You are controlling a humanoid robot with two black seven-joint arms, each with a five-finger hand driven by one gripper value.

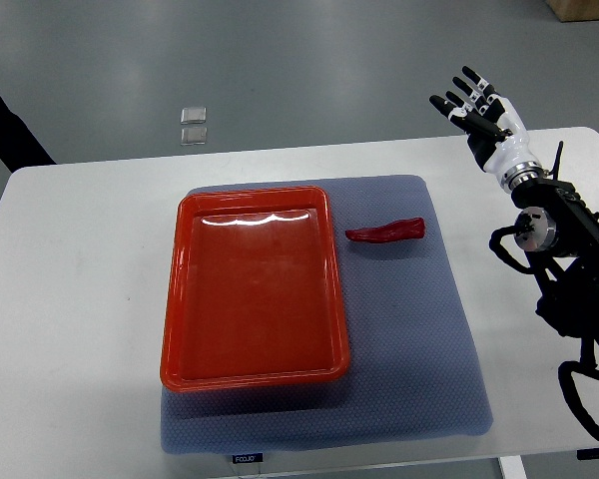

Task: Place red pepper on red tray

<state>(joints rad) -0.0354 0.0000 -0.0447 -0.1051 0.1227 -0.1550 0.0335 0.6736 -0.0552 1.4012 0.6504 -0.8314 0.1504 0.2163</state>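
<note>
Next, my right gripper closes its fingers on the thick end [409, 230] of the red pepper, which is the end that lies farther away from the red tray.
A red pepper [387, 233] lies on the blue-grey mat [419, 339], just right of the red tray [179, 299], apart from it. The tray holds nothing. My right hand [476, 108] is raised at the upper right, well above and to the right of the pepper, with fingers spread and nothing in them. Its arm [569, 249] comes in along the right edge. No left arm shows.
The mat lies on a white table [70, 299]. Two small clear squares [194, 125] sit on the grey floor beyond the table's far edge. A dark sleeve [5, 125] of a person shows at the left edge.
</note>
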